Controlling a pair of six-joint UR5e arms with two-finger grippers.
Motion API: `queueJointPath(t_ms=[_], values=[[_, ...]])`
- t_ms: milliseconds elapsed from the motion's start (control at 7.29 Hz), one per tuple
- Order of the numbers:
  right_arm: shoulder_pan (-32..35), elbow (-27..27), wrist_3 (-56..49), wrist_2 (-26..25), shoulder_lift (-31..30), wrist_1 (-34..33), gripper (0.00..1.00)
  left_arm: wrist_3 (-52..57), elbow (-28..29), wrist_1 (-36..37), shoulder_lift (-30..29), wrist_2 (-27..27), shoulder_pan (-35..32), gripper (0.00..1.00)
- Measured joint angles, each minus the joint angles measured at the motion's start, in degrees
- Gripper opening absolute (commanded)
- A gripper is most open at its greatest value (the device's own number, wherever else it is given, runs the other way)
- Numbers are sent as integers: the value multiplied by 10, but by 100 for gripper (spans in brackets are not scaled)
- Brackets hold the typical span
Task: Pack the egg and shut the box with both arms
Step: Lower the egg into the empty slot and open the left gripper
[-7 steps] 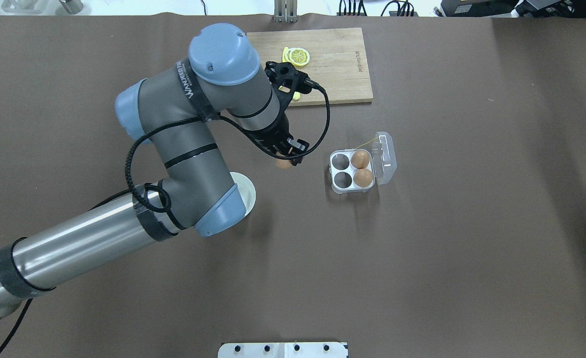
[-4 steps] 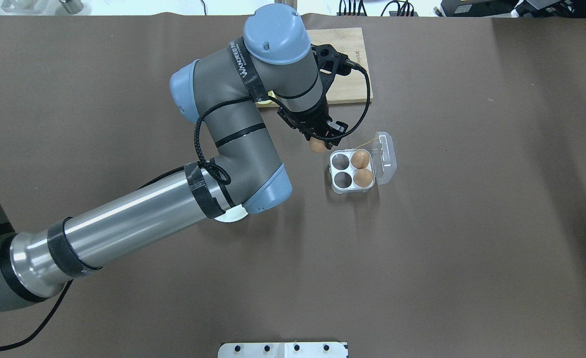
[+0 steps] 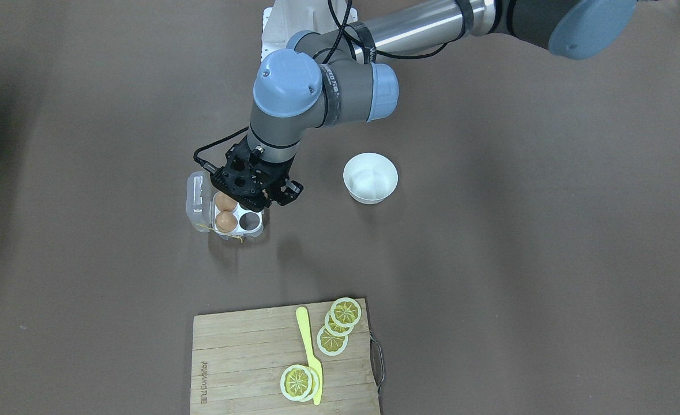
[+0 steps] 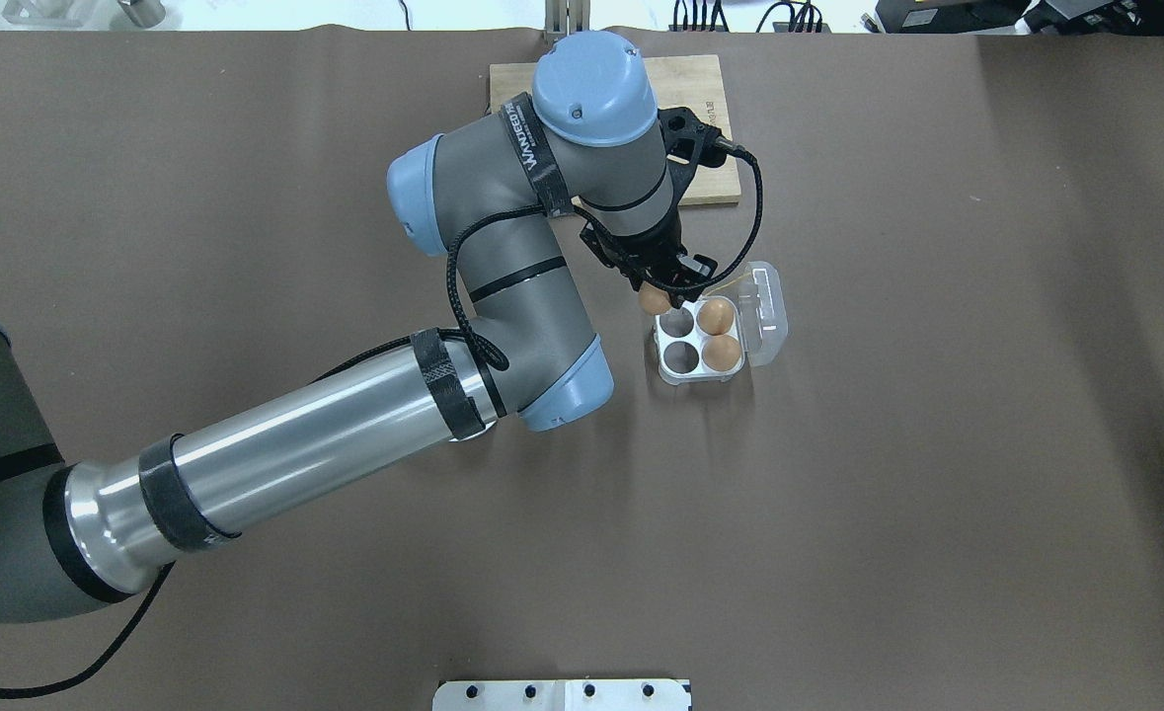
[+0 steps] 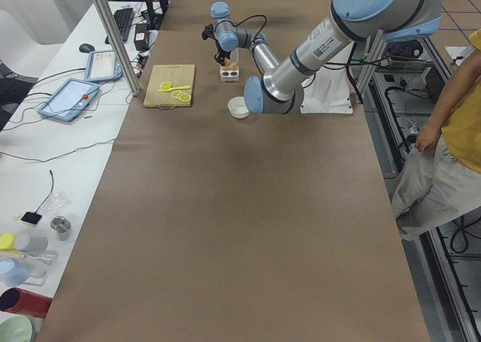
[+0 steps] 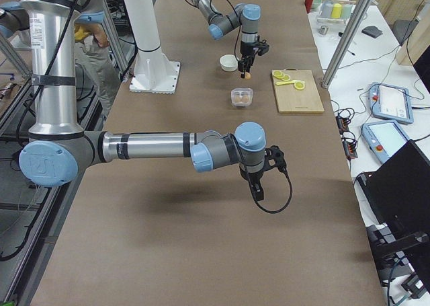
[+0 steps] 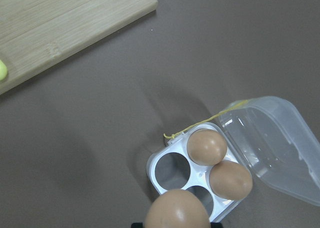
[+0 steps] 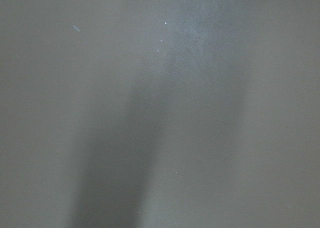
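Note:
My left gripper needs to release the egg in the box, in the bare cell farther from the cutting board (image 3: 245, 202) (image 7: 198, 201).
My left gripper (image 4: 664, 292) is shut on a tan-brown egg (image 4: 652, 299) and holds it above the near-left edge of the box (image 4: 668, 373). The box is a clear four-cell carton with its lid (image 4: 769, 308) open to the right. Two more eggs (image 4: 715, 316) (image 4: 723, 352) sit in its right cells; the two left cells are bare. The left wrist view shows the held egg (image 7: 176, 211) over the box (image 7: 159, 180). My right gripper (image 6: 259, 188) shows only in the exterior right view, low over bare table, and I cannot tell its state.
A white bowl (image 3: 370, 177) stands beside the left arm, away from the box. A wooden cutting board (image 3: 241, 357) with lemon slices (image 3: 345, 312) and a yellow knife (image 3: 308, 346) lies at the table's far side. The brown cloth covers the table.
My left arm has swung right from beside the bowl to the box's edge, carrying the egg. The box and its two eggs have not moved.

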Motion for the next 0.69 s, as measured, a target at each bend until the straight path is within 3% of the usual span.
queueJointPath(t_ms=[686], values=[[-1,1,0,1,-1,0,100,28,36,-19,-9,42,23,15]])
